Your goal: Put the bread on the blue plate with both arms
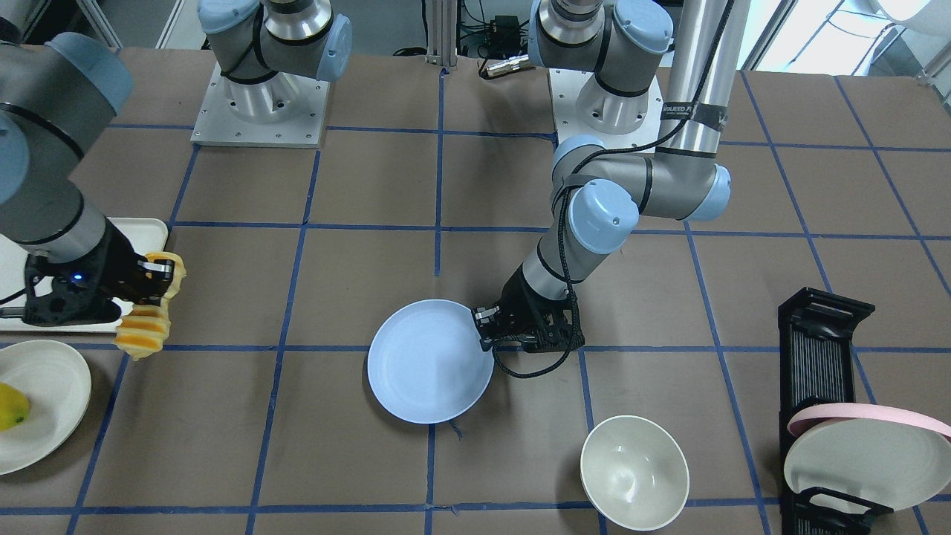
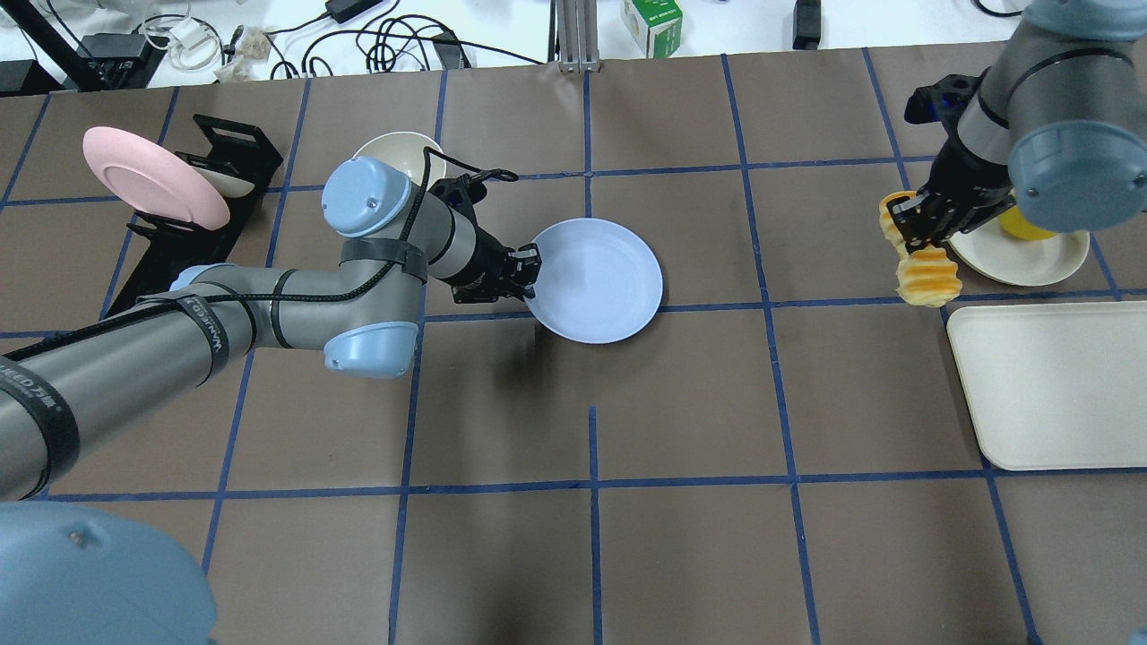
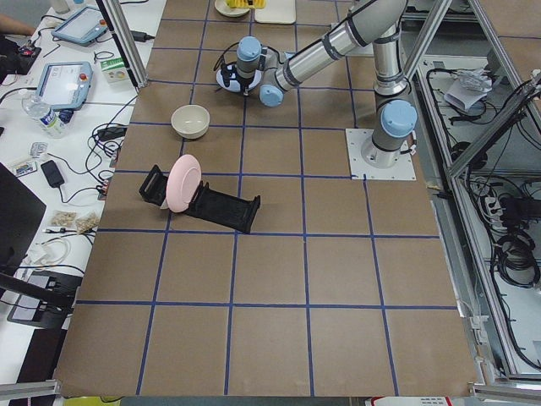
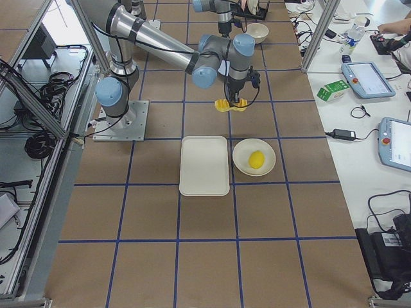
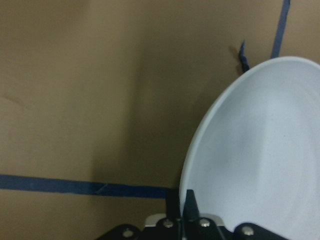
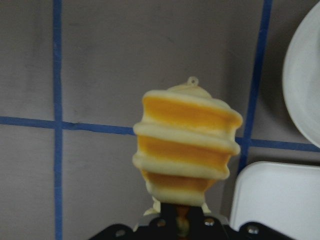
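Next, I set the bread down with my right gripper on the middle of the blue plate (image 1: 417, 355), a little toward the cream tray.
The bread (image 1: 143, 331) hangs from my right gripper (image 1: 165, 279), which is shut on its middle and holds it above the table beside the cream tray. It also shows in the overhead view (image 2: 927, 273) and fills the right wrist view (image 6: 185, 145). The blue plate (image 1: 427, 364) is near the table's middle. My left gripper (image 1: 483, 321) is shut on its rim. In the left wrist view the blue plate (image 5: 260, 155) casts a shadow on the table, so it looks slightly raised. The bread is far to the side of the plate (image 2: 596, 278).
A cream tray (image 2: 1048, 385) lies under my right arm. Beside it a cream plate (image 1: 44, 401) holds a yellow-green fruit (image 1: 11, 407). A white bowl (image 1: 634, 472) stands near the blue plate. A black rack (image 1: 825, 334) holds a pink plate (image 1: 869, 446) and a white dish.
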### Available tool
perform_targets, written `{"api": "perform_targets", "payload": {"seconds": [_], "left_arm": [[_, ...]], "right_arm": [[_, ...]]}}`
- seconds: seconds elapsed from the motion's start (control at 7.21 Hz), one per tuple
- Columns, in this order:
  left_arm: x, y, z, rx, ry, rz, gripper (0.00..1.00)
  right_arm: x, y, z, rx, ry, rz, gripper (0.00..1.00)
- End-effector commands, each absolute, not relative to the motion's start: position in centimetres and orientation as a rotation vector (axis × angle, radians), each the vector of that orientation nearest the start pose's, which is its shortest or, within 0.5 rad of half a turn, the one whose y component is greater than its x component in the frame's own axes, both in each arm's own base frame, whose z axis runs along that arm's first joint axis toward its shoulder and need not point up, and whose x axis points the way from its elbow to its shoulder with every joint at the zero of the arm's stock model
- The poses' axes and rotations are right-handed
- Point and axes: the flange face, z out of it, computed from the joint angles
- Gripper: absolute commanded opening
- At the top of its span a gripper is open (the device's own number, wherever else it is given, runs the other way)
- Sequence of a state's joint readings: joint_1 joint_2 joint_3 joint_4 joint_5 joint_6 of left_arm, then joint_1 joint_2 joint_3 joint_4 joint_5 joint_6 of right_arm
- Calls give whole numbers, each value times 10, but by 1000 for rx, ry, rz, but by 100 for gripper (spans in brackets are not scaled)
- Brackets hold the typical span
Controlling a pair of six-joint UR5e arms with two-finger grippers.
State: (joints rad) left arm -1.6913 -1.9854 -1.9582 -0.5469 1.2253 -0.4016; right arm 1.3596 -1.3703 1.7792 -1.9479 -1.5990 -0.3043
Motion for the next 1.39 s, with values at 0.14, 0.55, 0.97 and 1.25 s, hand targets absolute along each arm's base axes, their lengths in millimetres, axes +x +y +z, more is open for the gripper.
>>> {"api": "perform_targets", "payload": {"seconds": [0.14,0.55,0.97,1.25], "left_arm": [[-218,-561,231,-466,3393,-217,100],[-201,-587,354,-294,3230,-15,100],[-177,-522,465,-129,3065,85,100],[-175,-514,472,-119,3082,65,100]], "right_arm": [[139,-553,303,-71,3044,30,0],[240,-551,279,41,2971,-72,0],[315,-571,250,-8,2979,-55,0],[316,-571,236,-47,2987,-26,0]]}}
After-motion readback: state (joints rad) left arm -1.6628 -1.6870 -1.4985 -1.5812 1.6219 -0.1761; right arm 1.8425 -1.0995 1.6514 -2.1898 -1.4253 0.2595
